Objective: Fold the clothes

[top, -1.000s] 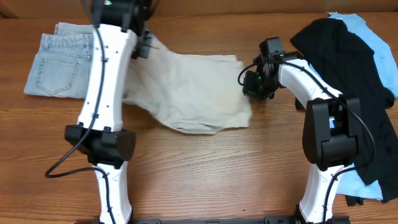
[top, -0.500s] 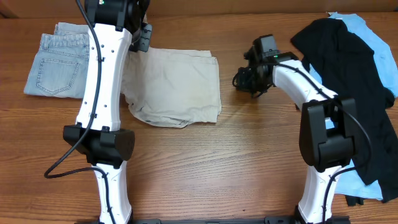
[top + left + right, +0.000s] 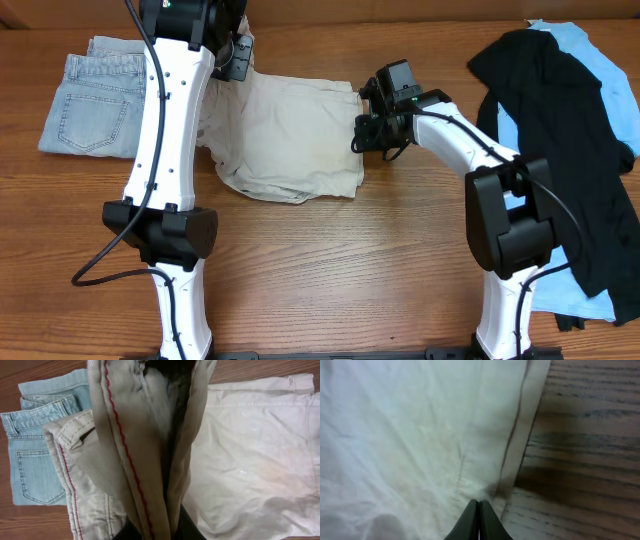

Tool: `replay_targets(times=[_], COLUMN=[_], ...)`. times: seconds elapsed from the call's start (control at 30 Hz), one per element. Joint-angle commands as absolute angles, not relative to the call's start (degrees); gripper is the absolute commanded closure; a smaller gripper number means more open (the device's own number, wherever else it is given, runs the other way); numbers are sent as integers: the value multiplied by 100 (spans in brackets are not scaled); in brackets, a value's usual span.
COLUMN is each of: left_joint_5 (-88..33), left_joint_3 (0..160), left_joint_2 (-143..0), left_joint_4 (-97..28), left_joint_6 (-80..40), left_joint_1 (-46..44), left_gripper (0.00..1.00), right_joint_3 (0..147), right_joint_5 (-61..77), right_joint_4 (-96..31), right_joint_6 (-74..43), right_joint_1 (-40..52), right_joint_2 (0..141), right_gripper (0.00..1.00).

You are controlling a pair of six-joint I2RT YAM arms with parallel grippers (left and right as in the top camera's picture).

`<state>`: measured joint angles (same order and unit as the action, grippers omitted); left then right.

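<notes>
The robot's left gripper should release the bunched fold on the far corner of the khaki shorts' hem [image 3: 348, 97] [image 3: 301, 397].
The pale beige khaki shorts [image 3: 290, 140] lie spread on the table left of centre. My left gripper [image 3: 236, 62] is shut on their waistband at the far left corner and holds it raised. In the left wrist view a bunched fold with red stitching [image 3: 125, 455] hangs between the fingers [image 3: 160, 527]. My right gripper [image 3: 362, 135] is at the shorts' right hem. In the right wrist view its fingertips [image 3: 479, 510] are pressed together just over the hem [image 3: 520, 435], with no cloth seen between them. A black top [image 3: 560, 110] lies over a sky-blue top [image 3: 605, 75] at the right.
Folded light-blue jeans [image 3: 95, 100] lie at the far left, also in the left wrist view [image 3: 35, 460]. Bare wood table [image 3: 330, 260] spans the front. The black and blue tops drape around the right arm's base down to the front right.
The right gripper came away from the shorts' right edge, then moved left again to the hem. The shorts slackened and shifted left. The left gripper kept its hold.
</notes>
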<state>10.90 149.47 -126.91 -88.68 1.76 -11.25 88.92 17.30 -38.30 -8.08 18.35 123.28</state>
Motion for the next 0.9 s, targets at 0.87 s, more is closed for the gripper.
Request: replay_targets(times=[0.87], left_joint_5=[-176], left_joint_3=[15015], left_joint_2=[-13211], left_joint_4=[-8455], left_joint_6=[-193], left_joint_1=[-1594], left_gripper=[96], right_joint_3=[9008], right_joint_5=[1444], right_joint_4=[-3977], right_joint_6=[-596], right_joint_1=[1826], right_joint_2=[12895], right_gripper=[96])
